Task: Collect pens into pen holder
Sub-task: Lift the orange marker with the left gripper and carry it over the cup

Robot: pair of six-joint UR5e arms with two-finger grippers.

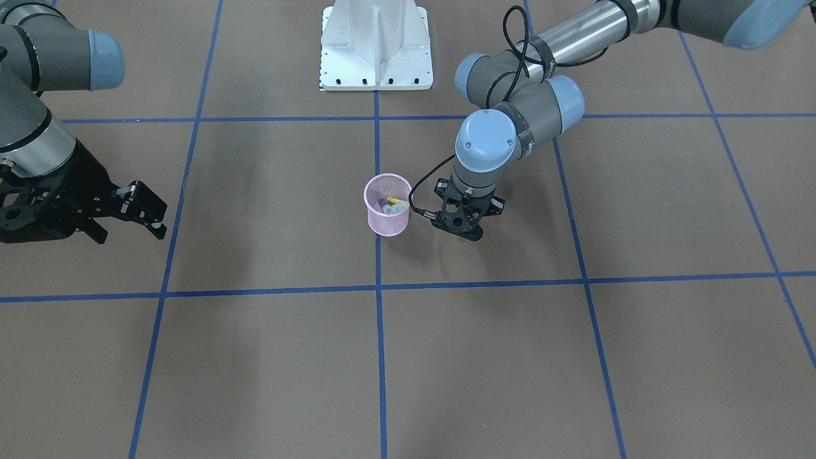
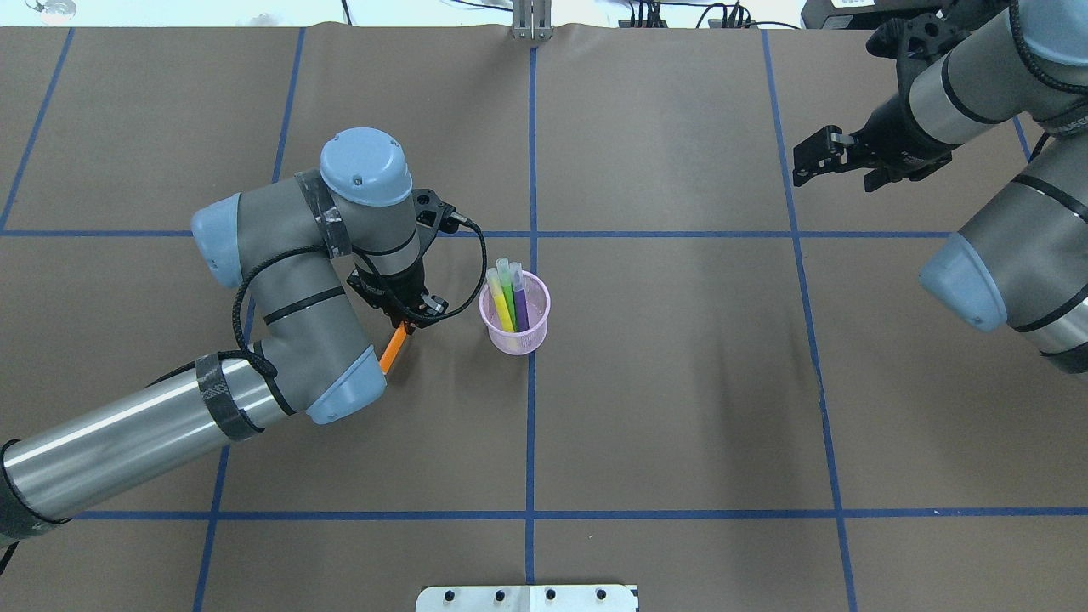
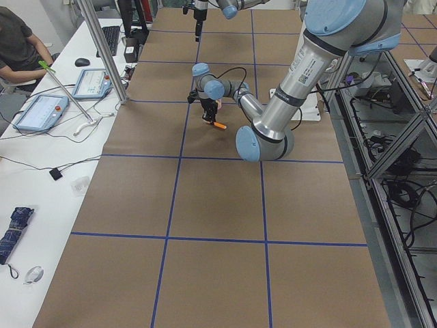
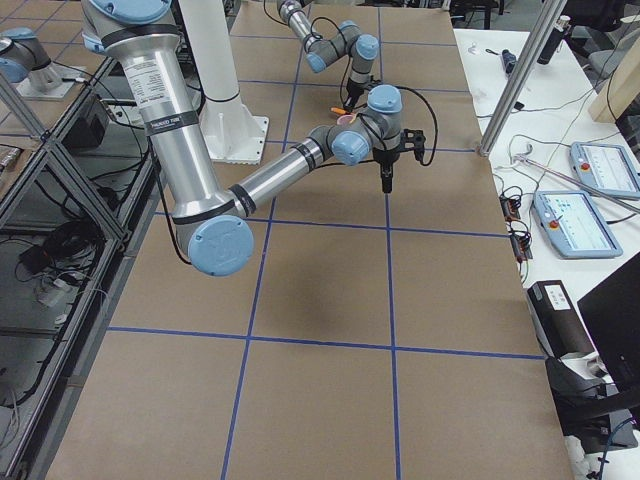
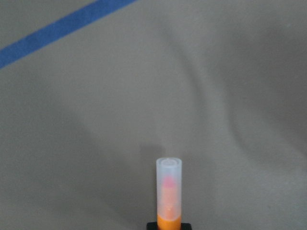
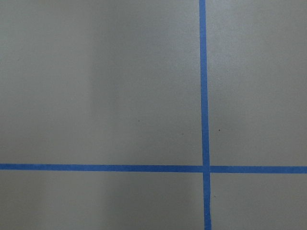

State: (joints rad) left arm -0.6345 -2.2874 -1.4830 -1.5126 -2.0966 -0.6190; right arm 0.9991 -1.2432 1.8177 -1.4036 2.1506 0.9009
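Observation:
The robot's left gripper needs to release the orange pen inside the pink mesh pen holder [image 1: 383,200], next to the yellow pen.
The pink mesh pen holder [image 2: 518,342] stands near the table's middle, also in the front view [image 1: 387,223]. A yellow pen [image 2: 500,302], a green pen [image 2: 508,293] and a purple pen [image 2: 519,302] stand in it. My left gripper [image 2: 406,321] is just left of the cup, shut on the orange pen [image 2: 393,350], which hangs tilted over the table. The left wrist view shows its pale cap [image 5: 169,184] pointing at bare table. My right gripper [image 2: 803,166] is open and empty, far to the right.
Brown paper with blue tape lines [image 2: 532,425] covers the table. The robot's white base plate [image 1: 376,48] sits at the near edge. The right wrist view shows only a tape crossing [image 6: 205,168]. An operator and tablets are beside the table's far end [image 3: 41,113].

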